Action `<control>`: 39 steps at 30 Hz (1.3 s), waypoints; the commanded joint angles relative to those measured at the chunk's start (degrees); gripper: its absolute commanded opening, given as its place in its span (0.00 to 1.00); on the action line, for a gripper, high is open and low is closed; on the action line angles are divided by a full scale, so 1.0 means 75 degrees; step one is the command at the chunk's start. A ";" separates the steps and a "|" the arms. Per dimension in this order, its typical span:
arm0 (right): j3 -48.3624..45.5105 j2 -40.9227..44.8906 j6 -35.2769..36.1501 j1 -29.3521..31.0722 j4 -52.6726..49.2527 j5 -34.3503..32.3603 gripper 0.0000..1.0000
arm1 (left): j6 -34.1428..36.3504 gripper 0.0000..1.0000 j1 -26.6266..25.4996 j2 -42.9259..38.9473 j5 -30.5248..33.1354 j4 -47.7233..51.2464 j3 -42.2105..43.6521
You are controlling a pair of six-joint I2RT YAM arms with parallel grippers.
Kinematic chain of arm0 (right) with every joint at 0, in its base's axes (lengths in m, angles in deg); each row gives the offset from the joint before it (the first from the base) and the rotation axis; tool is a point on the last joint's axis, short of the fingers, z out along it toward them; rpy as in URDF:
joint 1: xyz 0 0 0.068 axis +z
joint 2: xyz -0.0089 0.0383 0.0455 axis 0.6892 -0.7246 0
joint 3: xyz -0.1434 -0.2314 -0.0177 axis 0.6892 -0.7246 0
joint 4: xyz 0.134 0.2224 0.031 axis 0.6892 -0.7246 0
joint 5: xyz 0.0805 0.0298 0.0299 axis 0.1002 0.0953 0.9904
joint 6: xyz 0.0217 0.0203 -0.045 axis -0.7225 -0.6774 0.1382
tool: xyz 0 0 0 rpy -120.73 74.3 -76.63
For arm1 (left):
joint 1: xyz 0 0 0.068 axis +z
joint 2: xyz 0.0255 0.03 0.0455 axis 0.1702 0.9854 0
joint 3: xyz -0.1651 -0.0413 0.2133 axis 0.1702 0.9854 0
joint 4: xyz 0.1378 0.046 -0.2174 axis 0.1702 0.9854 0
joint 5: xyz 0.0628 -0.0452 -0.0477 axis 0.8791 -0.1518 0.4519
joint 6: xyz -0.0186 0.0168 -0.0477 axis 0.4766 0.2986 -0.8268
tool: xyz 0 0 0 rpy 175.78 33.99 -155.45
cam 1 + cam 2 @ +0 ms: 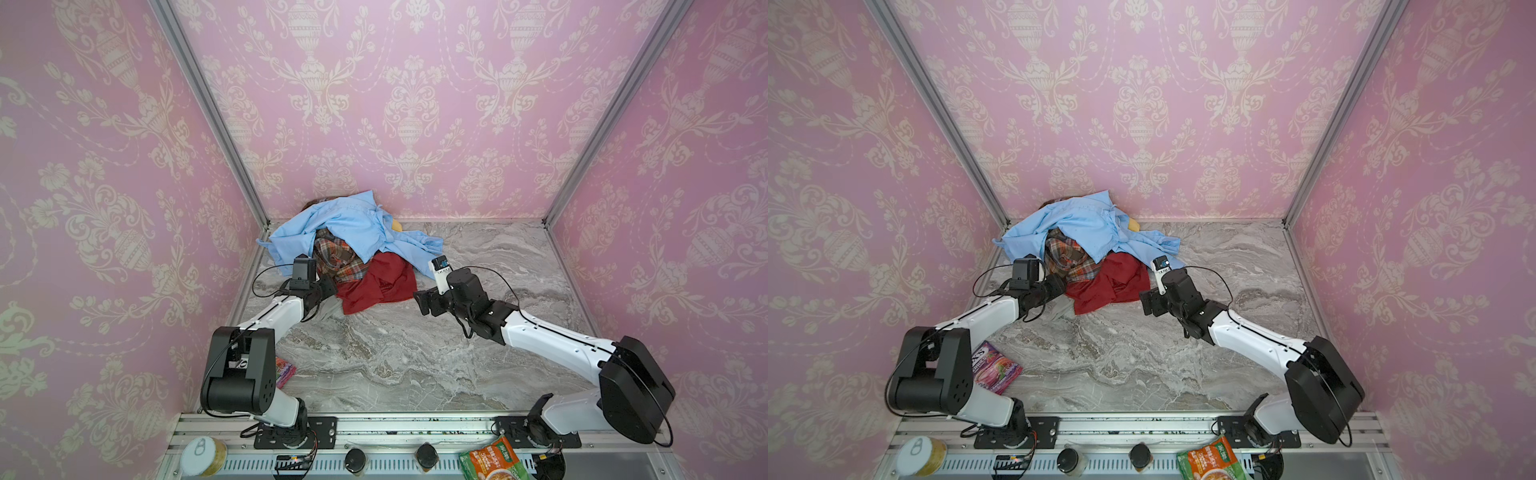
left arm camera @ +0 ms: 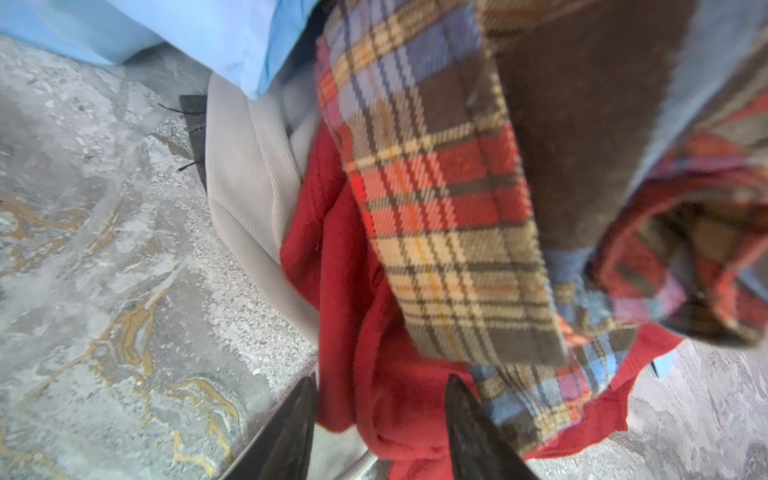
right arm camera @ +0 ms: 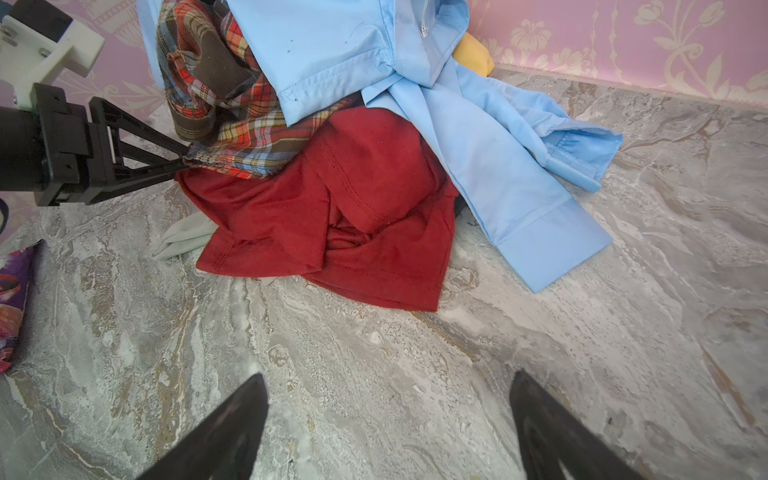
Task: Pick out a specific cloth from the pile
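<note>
The robot's right gripper should next grab the dark red cloth's side (image 1: 406,274) (image 3: 417,217) beside the light blue sleeve, opposite the left gripper.
The cloth (image 1: 376,278) (image 1: 1113,282) (image 3: 291,208) is plain dark red and lies crumpled at the front of the pile, partly under a plaid shirt (image 1: 336,257) and a light blue shirt (image 1: 353,228). My left gripper (image 1: 332,292) (image 1: 1061,289) (image 3: 185,158) is at the cloth's left edge, just below the plaid hem. In the left wrist view its jaws (image 2: 380,382) stand about half apart with a fold of the cloth (image 2: 365,332) between them. My right gripper (image 1: 420,302) (image 1: 1146,303) (image 3: 388,374) hovers open over bare marble to the cloth's right, holding nothing.
A pale grey piece (image 2: 249,187) (image 3: 183,237) pokes out under the cloth, and a yellow piece (image 3: 473,54) sits at the back wall. A purple snack packet (image 1: 996,368) lies by the left arm's base. A tin (image 1: 203,457) and a green pouch (image 1: 492,461) rest on the front rail.
</note>
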 commanded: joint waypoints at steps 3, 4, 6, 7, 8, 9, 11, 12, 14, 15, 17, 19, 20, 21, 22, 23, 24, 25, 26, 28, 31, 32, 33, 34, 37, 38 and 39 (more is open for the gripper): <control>0.0122 0.0185 0.0170 0.0018 -0.0151 -0.0218 0.92 | -0.0058 0.52 -0.0070 0.0108 0.0154 -0.0009 -0.0062; 0.0112 0.0178 0.0179 0.0030 -0.0152 -0.0217 0.92 | -0.0053 0.51 -0.0070 0.0101 0.0165 -0.0019 -0.0023; 0.0110 0.0162 0.0183 0.0026 -0.0160 -0.0245 0.92 | -0.0019 0.51 -0.0070 0.0127 0.0177 -0.0047 0.0021; 0.0110 0.0156 0.0175 0.0028 -0.0171 -0.0241 0.92 | -0.0021 0.51 -0.0070 0.0141 0.0177 -0.0050 0.0027; 0.0104 0.0150 0.0171 0.0028 -0.0171 -0.0251 0.92 | -0.0027 0.51 -0.0070 0.0158 0.0177 -0.0070 0.0045; 0.0098 0.0150 0.0159 0.0015 -0.0172 -0.0255 0.92 | -0.0019 0.51 -0.0070 0.0175 0.0166 -0.0104 0.0051; 0.0086 0.0150 0.0146 0.0033 -0.0163 -0.0263 0.92 | 0.0006 0.50 -0.0070 0.0263 0.0148 -0.0122 0.0007; 0.0075 0.0147 0.0147 0.0031 -0.0165 -0.0256 0.92 | 0.0027 0.50 -0.0070 0.0314 0.0136 -0.0093 -0.0026; 0.0046 0.0166 0.0127 0.0026 -0.0160 -0.0288 0.92 | 0.0074 0.52 -0.0070 0.0393 0.0136 -0.0027 -0.0103; 0.0022 0.0165 0.0124 0.0028 -0.0147 -0.0298 0.92 | 0.0094 0.55 -0.0070 0.0416 0.0172 0.0009 -0.0141; -0.0002 0.0162 0.0112 0.0034 -0.0102 -0.0297 0.93 | 0.0158 0.57 -0.0070 0.0489 0.0258 0.0121 -0.0227; 0.0016 0.0156 0.0122 0.0028 -0.0113 -0.0297 0.93 | 0.0183 0.56 -0.0064 0.0552 0.0300 0.0117 -0.0265; 0.0033 0.0156 0.0132 0.0031 -0.0131 -0.0309 0.92 | 0.0175 0.54 -0.0064 0.0561 0.0317 0.0078 -0.0266; 0.0038 0.0164 0.0145 0.0031 -0.0136 -0.0330 0.93 | 0.0155 0.52 -0.0070 0.0564 0.0331 0.0018 -0.0254; 0.0042 0.0177 0.0159 0.0027 -0.0132 -0.0340 0.93 | 0.0117 0.51 -0.0070 0.0587 0.0335 -0.0054 -0.0242; 0.0051 0.0185 0.0175 0.0027 -0.0142 -0.0353 0.92 | 0.0078 0.50 -0.0069 0.0618 0.0319 -0.0133 -0.0248; 0.0052 0.0194 0.0191 0.0031 -0.0151 -0.0378 0.93 | 0.0040 0.49 -0.0070 0.0651 0.0298 -0.0182 -0.0254; 0.0051 0.0197 0.0199 0.0028 -0.0171 -0.0401 0.92 | -0.0012 0.47 -0.0070 0.0699 0.0273 -0.0255 -0.0265; 0.0057 0.0197 0.0200 0.0031 -0.0170 -0.0412 0.93 | -0.0054 0.47 -0.0079 0.0734 0.0240 -0.0332 -0.0276; 0.0039 0.0218 0.0218 0.0034 -0.0174 -0.0427 0.93 | -0.0073 0.41 -0.0111 0.0818 0.0202 -0.0456 -0.0300; -0.0001 0.0333 0.0218 0.0029 -0.0227 -0.0611 0.93 | -0.0042 0.13 -0.0191 0.0881 0.0186 -0.0569 -0.0356; -0.0025 0.0393 0.0227 0.0029 -0.0233 -0.0656 0.93 | -0.0037 0.05 -0.0213 0.0854 0.0189 -0.0556 -0.0388; -0.0042 0.0456 0.0240 0.0030 -0.0241 -0.0692 0.93 | -0.0028 0.00 -0.0252 0.0809 0.0216 -0.0524 -0.0416; -0.0072 0.0524 0.0253 0.0034 -0.0248 -0.0738 0.93 | 0.0000 0.00 -0.0293 0.0709 0.0274 -0.0444 -0.0458; -0.0064 0.0639 0.0327 0.0029 -0.0362 -0.0854 0.92 | 0.0125 0.00 -0.0404 0.0316 0.0398 -0.0105 -0.0579; -0.0027 0.0664 0.0363 0.0023 -0.0443 -0.0898 0.93 | 0.0126 0.00 -0.0416 0.0131 0.0401 0.0029 -0.0595; 0.0019 0.0676 0.0384 0.0019 -0.0506 -0.0930 0.93 | 0.0115 0.00 -0.0417 -0.0034 0.0389 0.0157 -0.0622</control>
